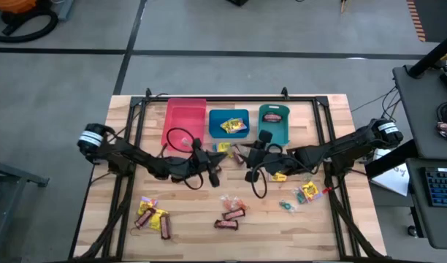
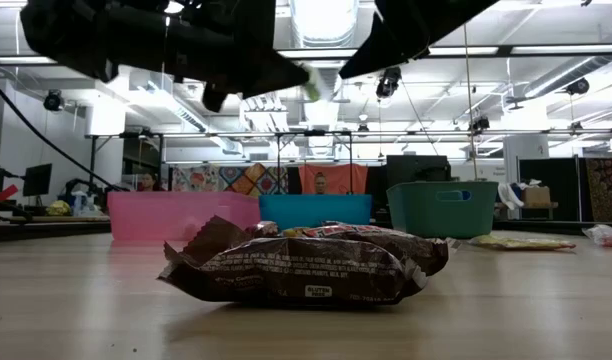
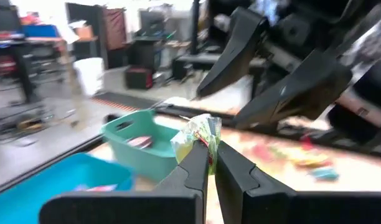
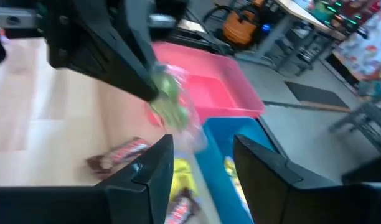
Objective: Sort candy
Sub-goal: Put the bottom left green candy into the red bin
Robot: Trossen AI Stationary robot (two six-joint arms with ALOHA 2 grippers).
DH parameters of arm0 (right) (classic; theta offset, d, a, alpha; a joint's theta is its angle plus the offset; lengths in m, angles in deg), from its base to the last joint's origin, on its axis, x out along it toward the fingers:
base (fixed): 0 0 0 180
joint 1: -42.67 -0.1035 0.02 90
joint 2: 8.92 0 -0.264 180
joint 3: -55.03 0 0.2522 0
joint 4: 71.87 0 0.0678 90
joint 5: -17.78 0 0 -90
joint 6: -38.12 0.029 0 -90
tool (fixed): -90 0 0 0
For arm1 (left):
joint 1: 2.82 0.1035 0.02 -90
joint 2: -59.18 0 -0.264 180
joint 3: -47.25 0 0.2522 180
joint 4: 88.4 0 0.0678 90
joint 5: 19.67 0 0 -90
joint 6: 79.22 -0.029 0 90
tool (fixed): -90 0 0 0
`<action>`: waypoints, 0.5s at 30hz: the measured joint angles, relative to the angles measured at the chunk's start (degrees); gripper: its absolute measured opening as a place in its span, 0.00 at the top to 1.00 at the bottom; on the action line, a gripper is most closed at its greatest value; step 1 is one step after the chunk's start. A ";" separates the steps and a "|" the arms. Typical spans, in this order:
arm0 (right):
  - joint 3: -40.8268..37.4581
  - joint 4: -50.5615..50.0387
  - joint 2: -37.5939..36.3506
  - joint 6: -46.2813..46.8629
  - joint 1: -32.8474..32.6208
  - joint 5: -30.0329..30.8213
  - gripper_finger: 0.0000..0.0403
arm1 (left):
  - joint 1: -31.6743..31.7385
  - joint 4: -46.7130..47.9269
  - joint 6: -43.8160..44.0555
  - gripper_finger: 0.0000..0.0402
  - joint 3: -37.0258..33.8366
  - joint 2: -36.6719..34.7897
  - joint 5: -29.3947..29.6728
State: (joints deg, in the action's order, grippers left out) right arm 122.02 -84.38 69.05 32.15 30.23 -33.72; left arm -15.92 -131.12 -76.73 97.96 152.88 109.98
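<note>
I will next move my right gripper to the yellow packet (image 1: 279, 177) that lies under its own arm, in front of the teal bin, and close it there.
My left gripper (image 3: 209, 158) is shut on one small candy in a clear green-yellow wrapper (image 3: 200, 134), held in the air near the middle of the table in front of the blue bin (image 1: 229, 123). My right gripper (image 4: 203, 165) stands open just to the right of it, facing the left gripper, with the candy (image 4: 169, 102) a little beyond its fingertips. In the high view the two grippers meet at the candy (image 1: 223, 148). More candy lies loose on the table: brown bars (image 1: 231, 215), yellow packets (image 1: 152, 213) and small pieces (image 1: 304, 191). My left gripper pinches the small candy's wrapper (image 3: 203, 142) between its two fingertips. The fingers lie about level and point toward the table's right side. The candy sticks out past the fingertips, lifted clear of the table.
Pink (image 1: 185, 120), blue and teal (image 1: 274, 123) bins stand in a row at the far side; the blue one holds yellow candy, the teal one a dark piece. A brown bar (image 2: 306, 265) lies close in front of the low camera. Black frame rails run along the table's sides.
</note>
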 joint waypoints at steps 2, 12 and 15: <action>0.00 -1.87 -0.88 0.07 0.84 0.81 0.59 | 1.11 8.39 0.74 1.00 0.00 -3.67 2.06; 0.00 -2.92 -1.98 1.51 4.64 0.60 0.62 | 17.39 60.47 17.07 1.00 0.91 -28.56 -1.05; 0.02 -2.52 -1.31 1.56 5.39 0.56 0.63 | 26.18 66.57 18.34 1.00 0.76 -31.11 -6.13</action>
State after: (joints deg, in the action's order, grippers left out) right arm 122.04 -86.90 67.74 33.71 35.62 -33.16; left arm 10.26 -64.54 -58.38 98.72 121.77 103.85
